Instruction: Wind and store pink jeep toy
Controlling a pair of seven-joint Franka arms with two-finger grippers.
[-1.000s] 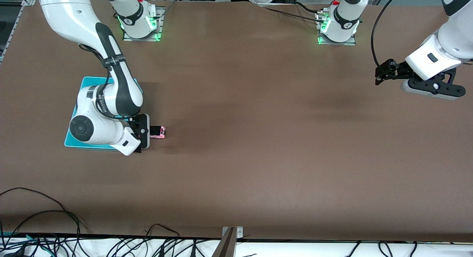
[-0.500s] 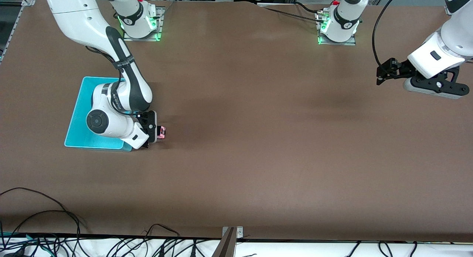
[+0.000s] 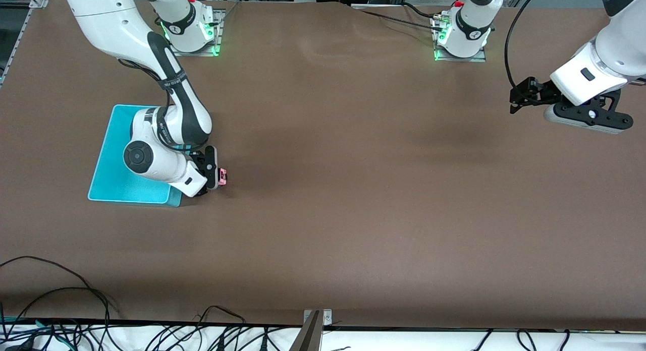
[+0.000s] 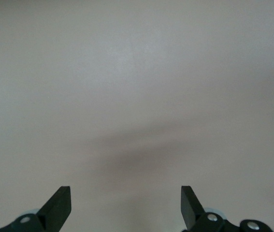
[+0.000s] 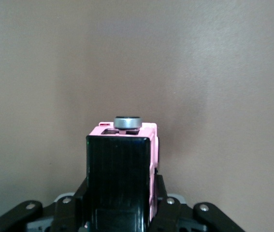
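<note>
I need to set the pink jeep toy in the turquoise bin's corner (image 3: 159, 137) nearest the arm bases with my right gripper.
The pink jeep toy (image 3: 222, 177) is held above the brown table, just off the turquoise bin (image 3: 113, 164) on the side toward the left arm's end. My right gripper (image 3: 217, 177) is down on it and shut, one finger pressed on each side. In the right wrist view the pink jeep toy (image 5: 120, 159) shows its black roof between the fingers (image 5: 159, 186), with a grey round part at its tip. My left gripper (image 3: 516, 100) waits open in the air over the left arm's end of the table; the left wrist view shows nothing between its fingertips (image 4: 59, 205).
The right arm's elbow and wrist hang over part of the bin. Both arm bases (image 3: 192, 31) (image 3: 462, 36) stand along the table's edge farthest from the front camera. Loose cables (image 3: 75, 310) lie along the nearest edge.
My right gripper came down around the jeep and closed on it. The left arm shifted slightly.
</note>
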